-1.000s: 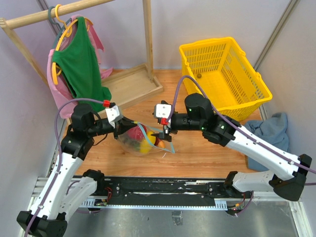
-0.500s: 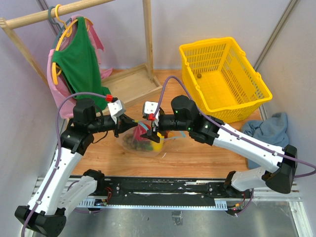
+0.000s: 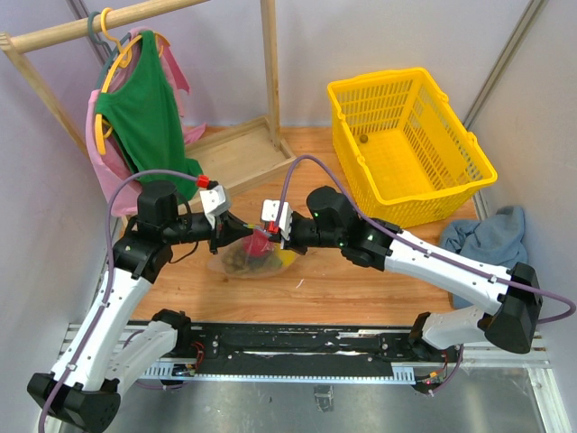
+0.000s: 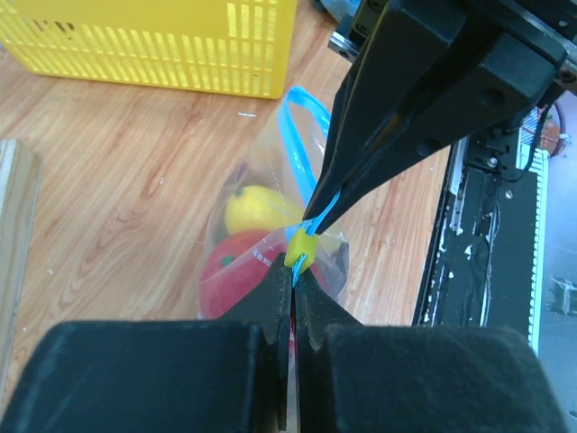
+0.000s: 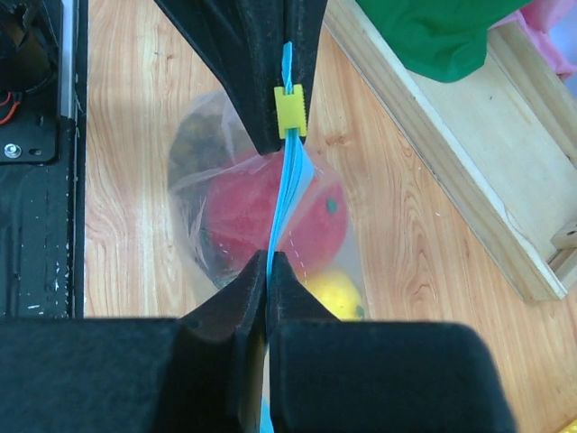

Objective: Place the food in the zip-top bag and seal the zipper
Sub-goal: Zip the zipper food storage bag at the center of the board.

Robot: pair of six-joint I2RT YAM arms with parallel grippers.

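My right gripper is pinching the blue zipper short of the yellow slider. It should open, move closer to my left gripper and grab the slider itself (image 5: 290,111) before it pulls.
The clear zip-top bag (image 3: 236,263) hangs between both grippers just above the wooden table. Inside it lies the food: a red fruit (image 5: 236,221), a yellow fruit (image 5: 330,293) and a dark bunch (image 5: 192,144). My left gripper (image 4: 293,271) is shut on the blue zipper (image 4: 305,149) right behind its yellow slider (image 4: 301,244). Facing it, my right gripper (image 5: 268,262) is shut on the same zipper (image 5: 286,194) a short way along from the slider (image 5: 290,112). From above, the left gripper (image 3: 233,231) and right gripper (image 3: 263,236) nearly meet.
A yellow plastic basket (image 3: 410,144) stands at the back right. A wooden clothes rack (image 3: 243,158) with a green garment (image 3: 144,122) is at the back left. A blue cloth (image 3: 491,236) lies at the right edge.
My right gripper, open a second ago, has moved left to the bag and shut on the zipper strip. The left gripper stayed shut and shifted slightly with the bag's edge.
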